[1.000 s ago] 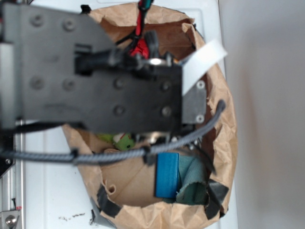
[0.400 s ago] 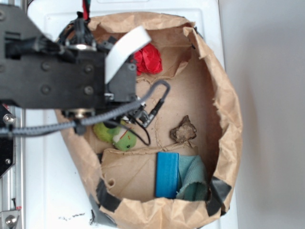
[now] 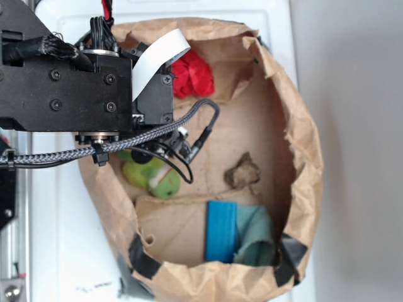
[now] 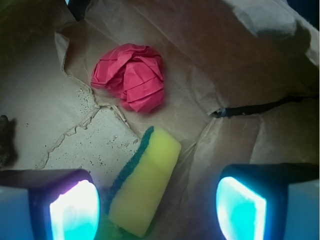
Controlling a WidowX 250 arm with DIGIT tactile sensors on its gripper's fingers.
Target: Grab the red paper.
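Observation:
My gripper is to move past the yellow sponge next and close on the middle of the crumpled red paper (image 3: 191, 76) (image 4: 131, 78).
The red paper (image 4: 131, 76) is a crumpled bright red ball lying on the brown paper floor of the bag; in the exterior view the red paper (image 3: 194, 74) shows at the bag's far side, partly behind the arm. My gripper (image 4: 157, 210) is open, its two glowing pads wide apart at the bottom of the wrist view, with nothing held. The paper lies ahead of the pads, well clear of them. In the exterior view the black arm hides the fingers.
A yellow sponge (image 4: 145, 185) with a green edge lies between and just ahead of my pads. A green plush toy (image 3: 154, 176), a brown crumpled lump (image 3: 244, 171), a blue block (image 3: 220, 231) and teal cloth (image 3: 255, 236) lie inside the brown paper bag (image 3: 302, 157).
The arm has swung left and towards the bag's far-left side, uncovering the red paper, the plush toy and the bag's middle.

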